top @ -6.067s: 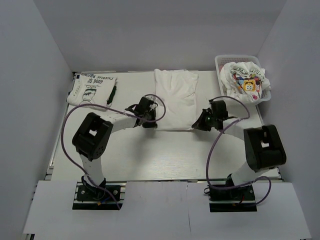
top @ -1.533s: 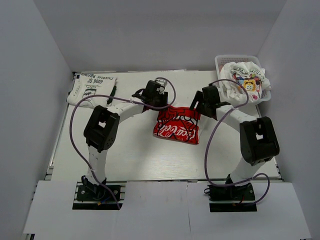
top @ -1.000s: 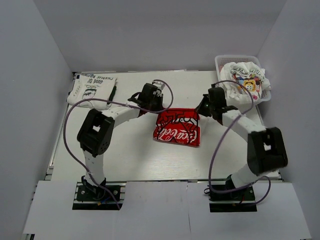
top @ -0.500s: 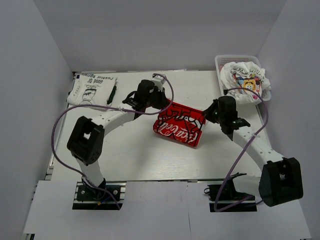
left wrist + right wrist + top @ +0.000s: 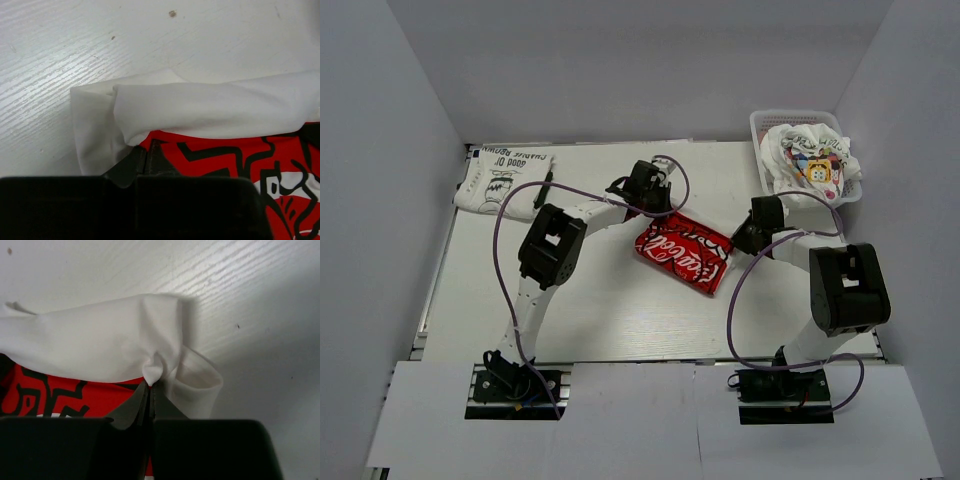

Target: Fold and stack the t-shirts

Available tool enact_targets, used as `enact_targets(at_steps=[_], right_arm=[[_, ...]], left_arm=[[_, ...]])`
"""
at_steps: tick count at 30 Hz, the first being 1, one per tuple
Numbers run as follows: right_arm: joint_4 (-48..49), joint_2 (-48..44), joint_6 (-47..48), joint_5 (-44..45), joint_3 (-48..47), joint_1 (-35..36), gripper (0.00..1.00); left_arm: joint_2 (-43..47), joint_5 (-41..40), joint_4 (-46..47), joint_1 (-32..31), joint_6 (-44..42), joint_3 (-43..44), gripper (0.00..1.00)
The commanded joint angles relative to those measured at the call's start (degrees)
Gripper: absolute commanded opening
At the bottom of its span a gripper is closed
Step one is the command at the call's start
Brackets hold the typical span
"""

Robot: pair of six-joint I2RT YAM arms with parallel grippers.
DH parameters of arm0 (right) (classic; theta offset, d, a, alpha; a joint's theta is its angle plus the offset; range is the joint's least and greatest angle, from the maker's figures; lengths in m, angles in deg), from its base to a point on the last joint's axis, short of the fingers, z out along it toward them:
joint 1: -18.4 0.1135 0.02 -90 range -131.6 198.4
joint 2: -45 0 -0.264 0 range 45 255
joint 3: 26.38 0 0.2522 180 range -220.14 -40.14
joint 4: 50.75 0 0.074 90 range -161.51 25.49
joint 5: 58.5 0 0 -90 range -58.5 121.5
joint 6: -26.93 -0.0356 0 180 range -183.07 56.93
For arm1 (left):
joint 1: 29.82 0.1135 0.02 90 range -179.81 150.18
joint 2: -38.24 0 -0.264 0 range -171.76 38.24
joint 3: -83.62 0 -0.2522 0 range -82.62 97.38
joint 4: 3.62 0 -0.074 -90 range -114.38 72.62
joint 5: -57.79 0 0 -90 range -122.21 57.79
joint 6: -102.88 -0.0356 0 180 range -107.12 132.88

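The red-and-white t-shirt slants, my left gripper at its corner; I will straighten it, then take its side edge (image 5: 645, 238) to stack it.
The t-shirt with the red-and-white logo (image 5: 684, 255) hangs folded between my two grippers over the middle of the table, print facing up. My left gripper (image 5: 648, 205) is shut on its left corner (image 5: 125, 120), and my right gripper (image 5: 745, 238) is shut on its right corner (image 5: 155, 365). A folded t-shirt with green-black lettering (image 5: 505, 178) lies at the back left. A crumpled t-shirt with a yellow cartoon print (image 5: 812, 160) sits in the basket.
A white mesh basket (image 5: 766, 122) stands at the back right corner. A dark pen-like object (image 5: 544, 187) lies beside the lettered shirt. Purple cables loop off both arms. Grey walls close in the table on three sides.
The flat white shirt was lifted and folded over, showing its red print. In the last half second both grippers shifted it right and tilted it, the right end now lower.
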Motion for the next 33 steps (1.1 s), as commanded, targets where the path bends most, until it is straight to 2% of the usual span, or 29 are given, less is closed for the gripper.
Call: enact_targets(at_steps=[1,3,6,9,10,11,12,14,15,17,18,20,22,24,25,26,27,28,31,33], right_arm=[[-2.16,2.96,0.12,3.71,-0.52,-2.79,0.0],[-1.46,3.14,0.99,2.83,-0.78,-2.88,0.0],[-0.94,3.58,2.66,2.48,-1.66,-2.79,0.0],[-0.76,5.33,5.03,1.08,-3.5,-2.36,0.0],[16.12,5.69,6.87,0.37,-5.16,-2.01,0.0],[1.15,6.22,8.19,-1.55,-5.79,-2.0,0.0],[1.44,8.05,10.03,-1.91,-7.18,-1.92,0.0],[3.54,8.85,12.67,-3.41,-9.29,-1.3,0.0],[4.42,9.47,15.21,-4.11,-9.57,-1.3,0.0],[8.29,9.21,19.16,-9.2,-9.31,-0.77,0.0],[10.04,7.38,19.62,-10.95,-8.79,-0.51,0.0],[13.55,5.61,21.03,-12.37,-4.86,-0.07,0.0],[15.32,1.57,21.3,-14.57,-3.16,-0.07,0.01],[16.12,-1.77,21.04,-15.53,0.09,-0.33,0.14],[15.94,-2.47,21.21,-15.63,1.05,-0.16,0.28],[15.16,-3.7,21.12,-15.89,1.41,-0.16,0.34],[14.89,-3.97,21.38,-16.68,1.33,-0.5,0.36],[14.71,-4.32,21.56,-17.29,1.15,-0.33,0.38],[13.22,-4.94,22.79,-17.56,-0.78,-0.24,0.49],[13.74,-4.59,23.67,-17.65,-2.18,-0.24,0.55]], left_arm=[[-0.9,-3.65,-3.76,1.9,-1.23,2.8,0.1],[-0.91,-3.03,-3.77,1.9,-1.23,1.93,0.21],[1.46,-2.41,-1.93,1.9,-0.71,-0.88,0.22],[5.4,-2.41,-1.22,1.9,1.4,-6.14,0.08],[6.81,-2.41,-1.22,1.9,1.92,-8.08,0.06],[8.48,-3.02,-1.22,1.9,2.8,-10.28,0.04],[10.32,-3.63,-0.61,1.9,4.64,-15.78,0.0],[17.26,-4.51,3.23,1.9,6.58,-22.48,0.0],[19.63,-5.56,4.57,1.2,7.98,-28.87,0.0],[26.03,-5.57,6.86,0.58,8.52,-34.0,0.0],[27.73,-4.88,8.43,0.58,9.13,-37.42,0.04],[30.28,-4.34,9.76,0.58,9.14,-39.82,0.06],[32.75,-5.04,9.77,0.58,9.14,-41.15,0.18],[33.36,-5.05,8.72,0.58,8.62,-41.67,0.3],[33.37,-5.57,7.93,0.58,8.61,-41.67,0.33],[33.89,-6.97,7.14,0.58,8.61,-40.98,0.37],[33.9,-7.85,6.52,0.58,8.61,-40.97,0.49],[34.42,-9.08,6.52,0.58,8.61,-40.97,0.52],[35.13,-12.16,5.37,1.45,8.61,-40.44,0.59],[35.13,-13.56,5.89,1.46,8.61,-40.44,0.59]])
